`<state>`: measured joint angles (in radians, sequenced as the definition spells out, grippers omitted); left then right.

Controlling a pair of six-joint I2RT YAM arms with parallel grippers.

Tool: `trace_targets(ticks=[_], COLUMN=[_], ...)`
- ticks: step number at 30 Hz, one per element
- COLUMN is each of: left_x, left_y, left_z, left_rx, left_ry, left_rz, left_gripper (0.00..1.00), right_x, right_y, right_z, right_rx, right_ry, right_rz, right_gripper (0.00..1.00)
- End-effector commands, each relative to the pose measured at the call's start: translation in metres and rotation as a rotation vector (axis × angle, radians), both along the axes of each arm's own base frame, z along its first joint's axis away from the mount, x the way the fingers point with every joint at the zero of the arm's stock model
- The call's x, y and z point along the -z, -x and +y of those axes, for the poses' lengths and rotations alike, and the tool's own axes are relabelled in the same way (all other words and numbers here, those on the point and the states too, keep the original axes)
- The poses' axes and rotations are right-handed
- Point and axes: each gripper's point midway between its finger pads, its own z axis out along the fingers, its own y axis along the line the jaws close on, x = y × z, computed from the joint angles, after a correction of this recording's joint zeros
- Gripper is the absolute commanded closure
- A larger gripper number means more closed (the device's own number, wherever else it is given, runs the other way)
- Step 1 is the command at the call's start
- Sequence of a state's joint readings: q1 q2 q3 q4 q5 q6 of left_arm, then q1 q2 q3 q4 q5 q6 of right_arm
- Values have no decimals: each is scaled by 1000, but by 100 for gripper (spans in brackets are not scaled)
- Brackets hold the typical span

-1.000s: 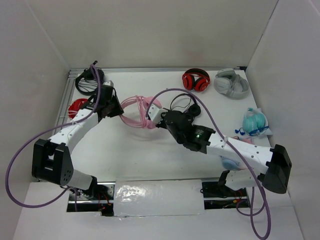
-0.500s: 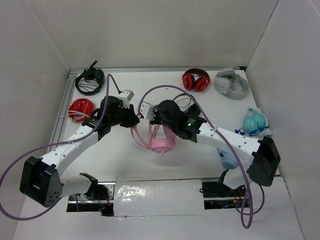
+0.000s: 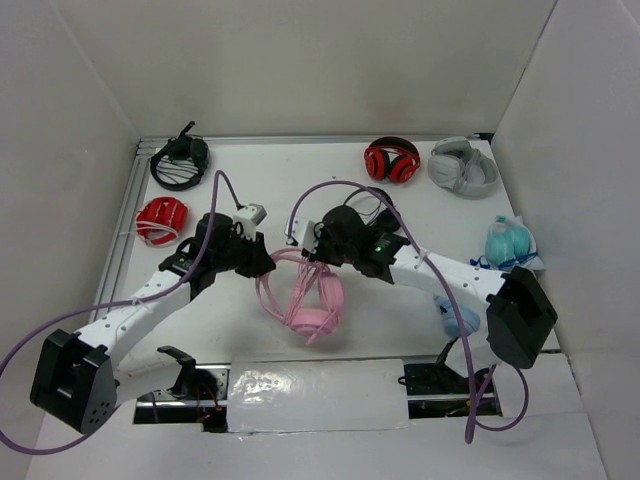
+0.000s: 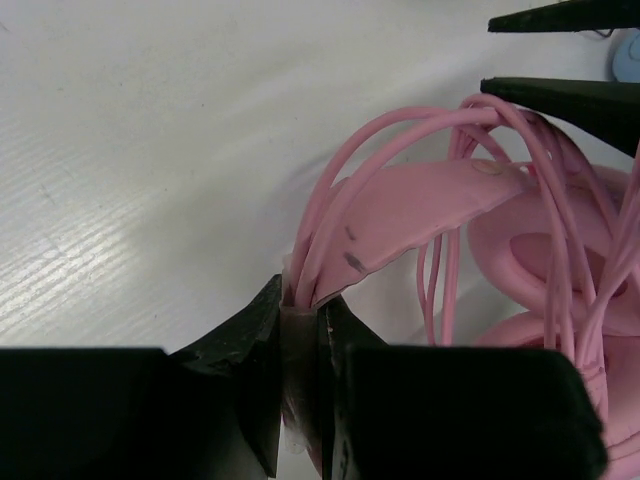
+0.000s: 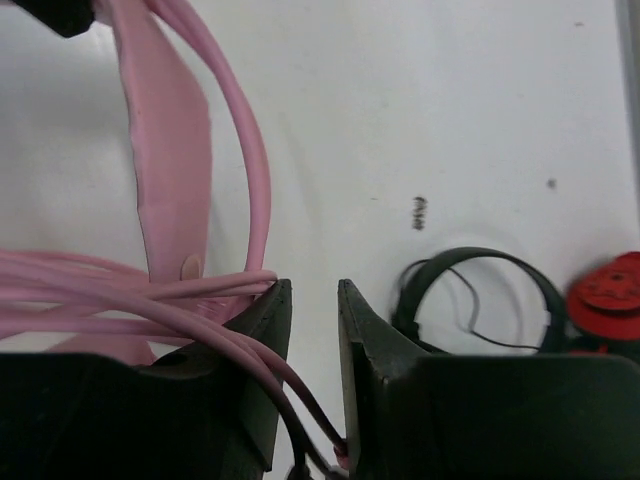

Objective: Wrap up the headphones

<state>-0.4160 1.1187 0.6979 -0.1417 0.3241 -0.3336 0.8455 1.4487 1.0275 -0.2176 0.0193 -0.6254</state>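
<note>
My left gripper should release the pink headphones on the table (image 3: 288, 182) between the black pair and the red-and-black headphones. The pink headphones are now in the table's middle.
The pink headphones (image 3: 312, 300) are in the middle of the table, cups toward the near edge, with the pink cable looped several times around the headband. My left gripper (image 3: 266, 262) is shut on the headband and cable bundle at its left end; in the left wrist view the gripper (image 4: 300, 335) pinches the pink strap (image 4: 420, 205) and loops. My right gripper (image 3: 305, 246) is at the headband's far side. In the right wrist view the gripper (image 5: 314, 300) is nearly shut, and the pink cable (image 5: 250, 345) crosses its left finger and runs down between the jaws.
Thin black headphones (image 3: 372, 208) lie under my right arm and show in the right wrist view (image 5: 480, 300). Red-and-black headphones (image 3: 391, 160), grey headphones (image 3: 463, 166) and a bagged teal pair (image 3: 510, 245) lie back right. A black pair (image 3: 180, 162) and a red pair (image 3: 160, 217) lie back left.
Both grippers have carried the pink headphones a little way toward the near edge. The cups have swung down nearer to me, and my right gripper now sits beside my left.
</note>
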Motion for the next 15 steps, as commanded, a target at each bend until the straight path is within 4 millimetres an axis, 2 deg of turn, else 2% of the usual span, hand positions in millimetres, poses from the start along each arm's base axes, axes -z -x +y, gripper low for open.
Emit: trace_targets(ticks=[1, 5, 7, 8, 10, 13, 15], left_x=[-37, -36, -39, -41, -44, -49, -51], left_y=[11, 9, 7, 6, 5, 3, 2], left_z=[-28, -26, -25, -25, -25, -25, -24], left_rx=[162, 143, 140, 136, 133, 128, 123], left_ry=[127, 121, 120, 119, 117, 114, 113], left_rz=[-101, -105, -112, -117, -121, -131, -133], left_gripper=[100, 100, 100, 100, 100, 100, 100], right_x=[-22, -18, -16, -17, -18, -24, -29], right_y=[12, 15, 17, 16, 15, 12, 9], right_z=[25, 25, 23, 21, 20, 16, 11], right_rx=[-67, -59, -58, -53, -42, -26, -15], right_ry=[-183, -189, -183, -184, -193, -218, -236], right_rz=[53, 83, 93, 93, 99, 107, 98], right_gripper=[66, 60, 52, 52, 42, 39, 29])
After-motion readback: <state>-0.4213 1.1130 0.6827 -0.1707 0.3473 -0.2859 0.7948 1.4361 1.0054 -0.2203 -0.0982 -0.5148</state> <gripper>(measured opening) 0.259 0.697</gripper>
